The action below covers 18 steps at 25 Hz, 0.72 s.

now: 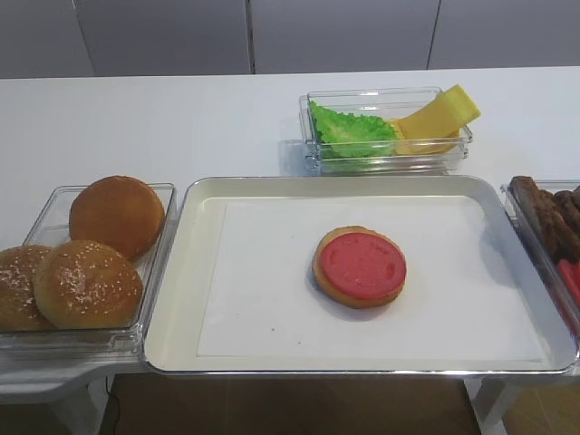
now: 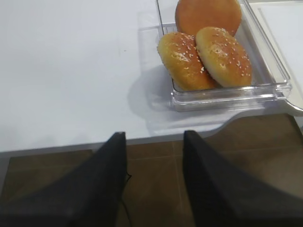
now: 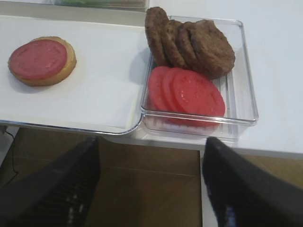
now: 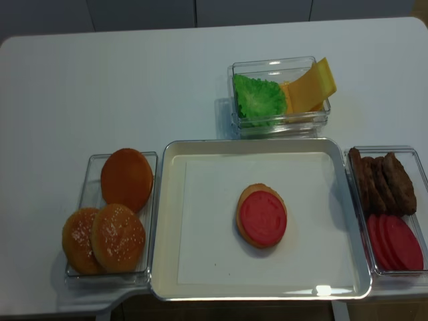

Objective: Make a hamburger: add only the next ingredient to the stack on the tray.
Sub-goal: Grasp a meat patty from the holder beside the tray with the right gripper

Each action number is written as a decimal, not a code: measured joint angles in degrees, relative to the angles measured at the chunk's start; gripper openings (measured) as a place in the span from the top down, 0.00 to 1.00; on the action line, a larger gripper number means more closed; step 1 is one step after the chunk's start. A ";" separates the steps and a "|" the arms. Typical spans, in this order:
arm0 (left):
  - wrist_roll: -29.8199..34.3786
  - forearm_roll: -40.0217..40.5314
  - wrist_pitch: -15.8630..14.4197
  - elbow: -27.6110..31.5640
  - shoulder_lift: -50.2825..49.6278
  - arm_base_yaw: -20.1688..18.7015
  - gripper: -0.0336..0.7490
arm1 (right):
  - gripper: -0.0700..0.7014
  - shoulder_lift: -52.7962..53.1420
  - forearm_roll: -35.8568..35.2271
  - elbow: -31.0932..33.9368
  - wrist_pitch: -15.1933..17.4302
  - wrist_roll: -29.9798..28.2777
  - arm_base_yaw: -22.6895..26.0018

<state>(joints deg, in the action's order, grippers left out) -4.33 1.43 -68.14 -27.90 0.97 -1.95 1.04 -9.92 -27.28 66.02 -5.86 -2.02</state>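
The clear container has an outermost patty, the one nearest the tray. I will close my right gripper on the middle of the meat patty point(image 4: 360, 179) point(image 3: 157, 37) there.
The stack point(image 1: 360, 265), a tan bun base topped with a red disc, lies in the middle of the tray point(image 1: 172, 308) on its white liner. It also shows at the upper left of the right wrist view as the stack point(image 3: 41, 60). Several dark brown meat patties point(image 3: 208, 47) lean on edge in a clear container just right of the tray; the patties point(image 4: 384, 180) fill its far half. My right gripper point(image 3: 152, 142) is open and empty, beyond the table's front edge in front of that container. My left gripper point(image 2: 155, 135) is open and empty off the front edge, near the buns. Neither gripper shows in the high views.
Red round slices point(image 3: 194, 92) overlap in the near half of the patty container point(image 3: 246, 94). A clear box of sesame buns point(image 1: 91, 254) sits left of the tray. Behind the tray, another box holds green lettuce point(image 1: 349, 131) and yellow cheese point(image 1: 439, 118).
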 joint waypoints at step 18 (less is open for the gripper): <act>0.00 0.00 0.00 0.00 0.00 0.00 0.58 | 0.25 0.00 0.00 0.00 0.00 -0.08 0.00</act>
<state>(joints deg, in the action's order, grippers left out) -4.33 1.43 -68.14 -27.90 0.97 -1.95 1.04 -9.92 -27.28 66.02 -5.94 -2.02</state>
